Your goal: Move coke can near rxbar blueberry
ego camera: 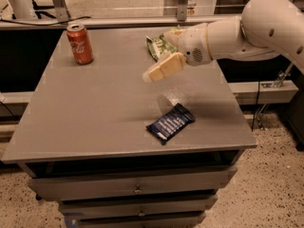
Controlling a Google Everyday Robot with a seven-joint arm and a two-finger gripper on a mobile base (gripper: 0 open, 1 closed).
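Note:
The coke can should go near the rxbar blueberry, so my gripper needs to close around the middle of the coke can [81,44].
The coke can [80,43] stands upright at the far left corner of the grey table [95,108]. The rxbar blueberry [170,123], a dark blue wrapper with white lettering, lies flat near the table's front right. My gripper [159,56] hovers above the table's far middle, right of the can and beyond the bar. It is open and empty, with one cream finger [164,68] pointing down-left. The white arm [247,30] comes in from the right.
A crinkled green chip bag [156,45] lies at the table's far edge, partly behind my gripper. Drawers [137,189] sit under the tabletop. A rail runs behind the table, and speckled floor lies to the right.

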